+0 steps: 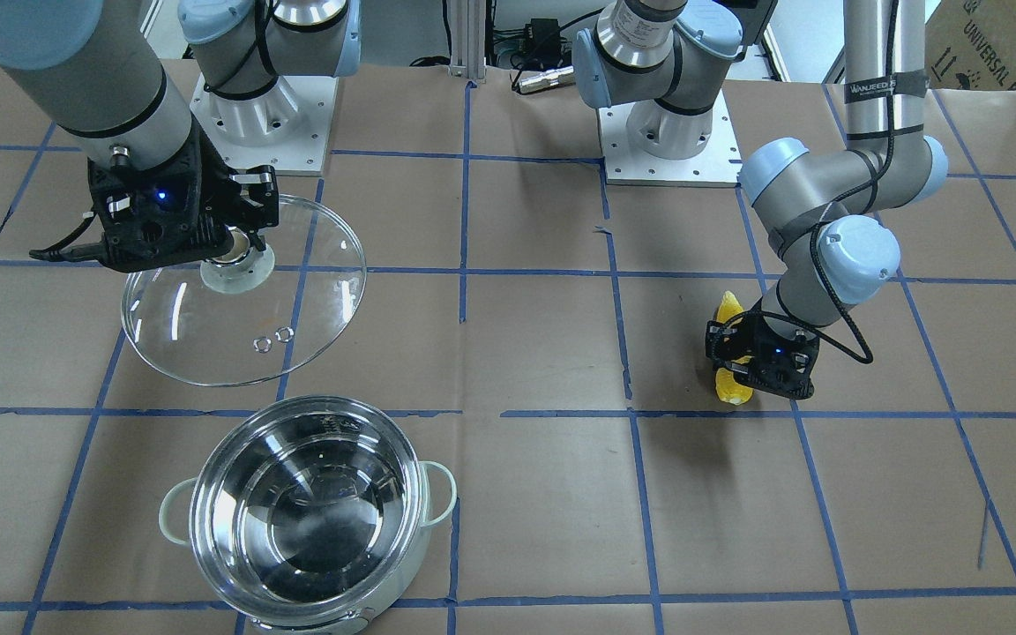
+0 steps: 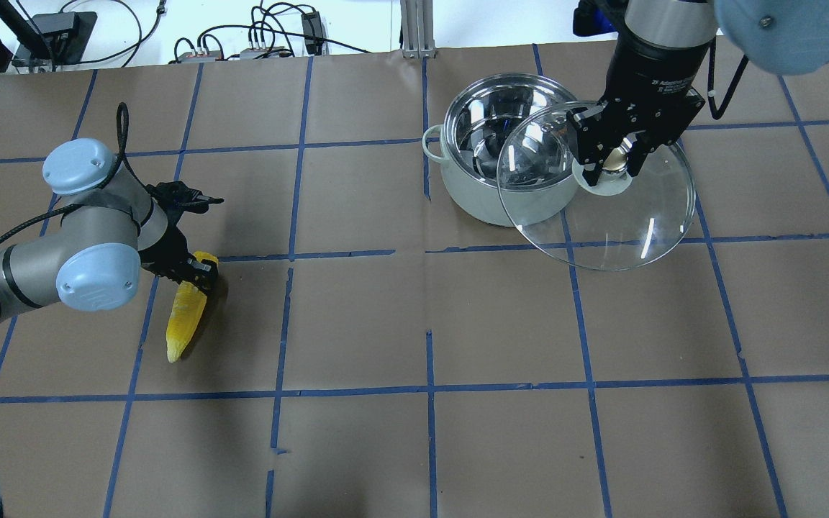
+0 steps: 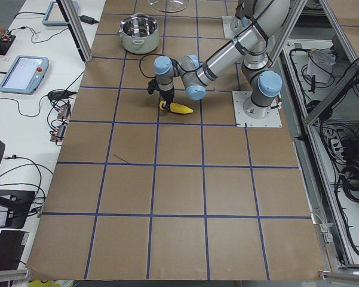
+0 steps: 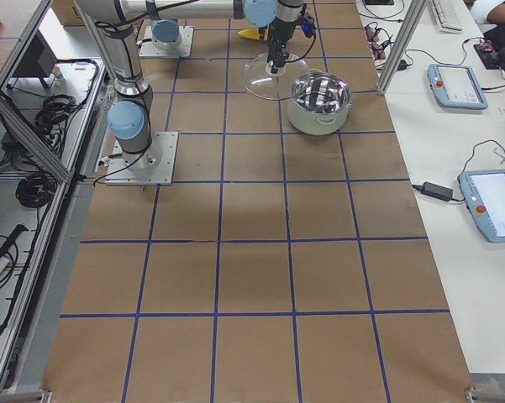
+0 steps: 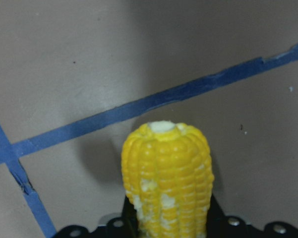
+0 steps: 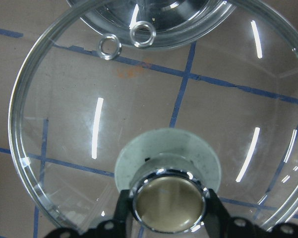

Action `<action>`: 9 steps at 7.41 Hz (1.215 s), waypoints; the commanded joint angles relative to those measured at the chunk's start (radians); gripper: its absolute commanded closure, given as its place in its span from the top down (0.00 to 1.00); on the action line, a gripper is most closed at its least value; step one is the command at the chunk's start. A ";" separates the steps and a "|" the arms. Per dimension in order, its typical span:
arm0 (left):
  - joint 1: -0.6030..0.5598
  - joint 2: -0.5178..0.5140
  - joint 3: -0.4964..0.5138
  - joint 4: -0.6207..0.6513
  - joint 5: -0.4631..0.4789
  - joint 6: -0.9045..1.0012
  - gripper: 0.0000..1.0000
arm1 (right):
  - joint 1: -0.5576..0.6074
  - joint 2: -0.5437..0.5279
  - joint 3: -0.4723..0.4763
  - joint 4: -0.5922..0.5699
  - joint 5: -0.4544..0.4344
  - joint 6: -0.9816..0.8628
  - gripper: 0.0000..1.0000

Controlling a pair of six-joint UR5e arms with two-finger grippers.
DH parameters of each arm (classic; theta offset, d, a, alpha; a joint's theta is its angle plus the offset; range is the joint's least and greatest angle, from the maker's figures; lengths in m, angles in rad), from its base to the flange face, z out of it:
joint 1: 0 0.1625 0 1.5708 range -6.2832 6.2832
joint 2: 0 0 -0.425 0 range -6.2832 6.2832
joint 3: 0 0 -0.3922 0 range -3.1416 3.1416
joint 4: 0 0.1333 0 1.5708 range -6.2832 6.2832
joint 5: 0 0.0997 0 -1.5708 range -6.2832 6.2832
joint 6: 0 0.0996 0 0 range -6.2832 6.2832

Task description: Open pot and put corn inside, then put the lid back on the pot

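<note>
My left gripper is to let go of the yellow corn over the shiny bottom of the open pot point(image 1: 335, 538). The corn is still on the table, away from the pot.
The pot point(image 2: 472, 201) stands open and empty near the middle of the table's far side, but at the near side, left of the middle, in the front view point(image 1: 314, 520). My right gripper point(image 2: 612, 165) is shut on the pale knob point(image 6: 168, 203) of the glass lid point(image 2: 616, 223) and holds it tilted in the air beside the pot, on the robot's side point(image 1: 235, 335). The yellow corn point(image 2: 186, 316) lies on the table at the left. My left gripper point(image 2: 195, 270) is down at its thick end, its jaws on both sides of the cob point(image 5: 166, 168).
Brown paper with blue tape lines covers the table point(image 2: 429, 324). The two arm bases point(image 1: 261, 115) stand at the robot's edge. Cables and boxes point(image 2: 263, 43) lie past the far edge. Tablets point(image 4: 458, 84) sit on the side bench.
</note>
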 commanded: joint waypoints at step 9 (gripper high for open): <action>-0.539 -0.360 0.968 -0.299 -0.108 -0.784 0.21 | -0.001 -0.008 0.035 -0.022 -0.001 -0.003 0.28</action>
